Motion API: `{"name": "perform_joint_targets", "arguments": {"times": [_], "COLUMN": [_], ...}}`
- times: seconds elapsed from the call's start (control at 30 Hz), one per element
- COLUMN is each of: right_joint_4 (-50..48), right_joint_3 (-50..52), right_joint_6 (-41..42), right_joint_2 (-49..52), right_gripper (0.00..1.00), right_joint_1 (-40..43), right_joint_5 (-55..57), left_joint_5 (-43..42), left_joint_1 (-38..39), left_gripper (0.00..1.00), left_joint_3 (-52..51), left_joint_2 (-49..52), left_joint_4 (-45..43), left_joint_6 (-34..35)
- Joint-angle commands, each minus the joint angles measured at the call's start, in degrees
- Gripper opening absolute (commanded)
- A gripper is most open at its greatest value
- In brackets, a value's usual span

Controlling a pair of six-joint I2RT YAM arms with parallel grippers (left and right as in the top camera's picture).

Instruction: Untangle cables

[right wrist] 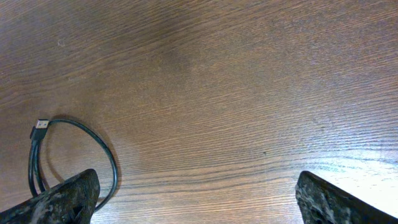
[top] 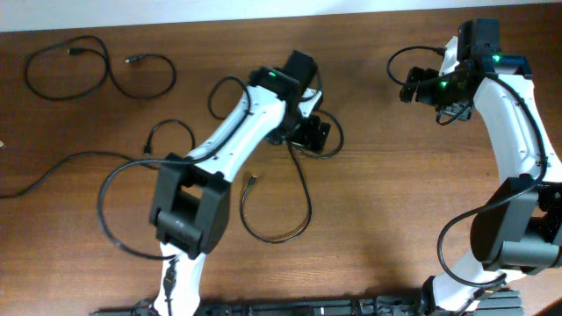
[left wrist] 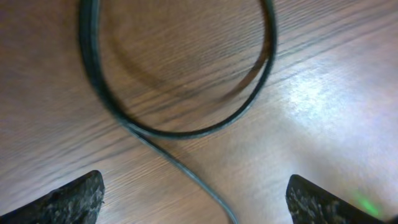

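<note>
The left gripper's fingers have only one part of the middle cable between them, so the robot should pinch both parts [left wrist: 129, 124] where they cross before it carries the cable aside.
Several thin black cables lie spread over the wooden table. One cable loops [top: 279, 230] through the middle, with a small plug [top: 252, 180], and curls [top: 332, 133] around my left gripper [top: 313, 132]. In the left wrist view this cable [left wrist: 180, 132] forms a loop and one strand runs between the open, empty fingers [left wrist: 196, 202]. My right gripper [top: 423, 88] is open and empty at the back right. A short cable with a plug [right wrist: 41, 127] curves [right wrist: 107, 155] beside its left finger; the gripper's middle [right wrist: 199, 199] is over bare wood.
Two more cable loops [top: 72, 63] [top: 151, 75] lie at the back left. A long strand [top: 53, 171] runs in from the left edge, past the left arm's base [top: 186, 215]. A thin loop [top: 408, 60] lies by the right wrist.
</note>
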State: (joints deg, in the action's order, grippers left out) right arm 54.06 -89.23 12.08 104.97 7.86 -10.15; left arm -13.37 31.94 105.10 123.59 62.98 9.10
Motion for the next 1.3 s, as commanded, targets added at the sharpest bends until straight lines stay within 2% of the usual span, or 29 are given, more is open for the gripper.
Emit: {"name": "perform_joint_targets", "arguments": {"times": [0.0, 0.07, 0.13, 0.2, 0.3, 0.37, 0.43, 0.53, 0.57, 0.6, 0.63, 0.77, 0.83, 0.93, 1.07, 1.13, 1.23, 1.27], "right_joint_4": [0.15, 0.15, 0.15, 0.15, 0.15, 0.15, 0.15, 0.15, 0.15, 0.15, 0.15, 0.15, 0.15, 0.15, 0.15, 0.15, 0.15, 0.15], "right_joint_3": [0.24, 0.24, 0.24, 0.24, 0.24, 0.24, 0.24, 0.24, 0.24, 0.24, 0.24, 0.24, 0.24, 0.24, 0.24, 0.24, 0.24, 0.24], "right_joint_6": [0.46, 0.46, 0.46, 0.46, 0.46, 0.46, 0.46, 0.46, 0.46, 0.46, 0.46, 0.46, 0.46, 0.46, 0.46, 0.46, 0.46, 0.46], "right_joint_2": [0.42, 0.42, 0.42, 0.42, 0.42, 0.42, 0.42, 0.42, 0.42, 0.42, 0.42, 0.42, 0.42, 0.42, 0.42, 0.42, 0.42, 0.42], "right_gripper": [0.98, 0.98, 0.98, 0.98, 0.98, 0.98, 0.98, 0.98, 0.98, 0.98, 0.98, 0.98, 0.98, 0.98, 0.98, 0.99, 0.98, 0.98], "right_joint_1": [0.31, 0.31, 0.31, 0.31, 0.31, 0.31, 0.31, 0.31, 0.31, 0.31, 0.31, 0.31, 0.31, 0.31, 0.31, 0.31, 0.31, 0.31], "right_joint_5": [0.28, 0.31, 0.31, 0.31, 0.31, 0.31, 0.31, 0.31, 0.31, 0.31, 0.31, 0.31, 0.31, 0.31, 0.31, 0.31, 0.31, 0.31], "left_joint_5": [4.02, 4.70, 8.90, 11.30, 11.52, 13.42, 13.35, 13.68, 13.64, 13.20, 10.16, -2.34, -0.76, 2.32, 14.38, 16.92, 18.60, 18.82], "left_joint_1": [2.16, 2.80, 2.84, 2.78, 2.84, 2.95, 2.95, 2.95, 2.93, 2.93, 2.86, -0.74, -2.05, -1.40, 2.54, 4.46, 6.19, 6.49], "left_gripper": [0.95, 0.92, 0.90, 0.84, 0.42, 0.44, 0.56, 0.52, 0.53, 0.59, 0.64, 0.65, 0.63, 0.64, 0.65, 0.47, 0.29, 0.15], "left_joint_3": [-0.35, -0.35, -0.35, -0.35, -0.39, -0.39, -0.39, -0.39, -0.39, -0.39, -0.37, -0.37, -0.39, -0.39, -0.39, -0.39, -0.39, -0.42], "left_joint_2": [6.38, 8.76, 9.86, 10.21, 10.56, 10.56, 10.56, 10.56, 10.56, 10.56, 10.56, 10.56, 10.56, 10.56, 10.67, 10.82, 11.26, 11.30], "left_joint_4": [-0.87, -1.01, -1.20, -1.05, -0.79, -0.83, -1.57, -2.12, -2.34, -2.84, -2.95, -3.56, -3.63, -3.63, -3.61, -3.32, -2.69, -2.49], "left_joint_6": [11.19, 11.93, 13.86, 15.50, 15.54, 17.11, 17.22, 18.73, 18.73, 18.71, 18.69, 18.73, 19.30, 24.61, 29.09, 29.07, 29.07, 29.05]}}
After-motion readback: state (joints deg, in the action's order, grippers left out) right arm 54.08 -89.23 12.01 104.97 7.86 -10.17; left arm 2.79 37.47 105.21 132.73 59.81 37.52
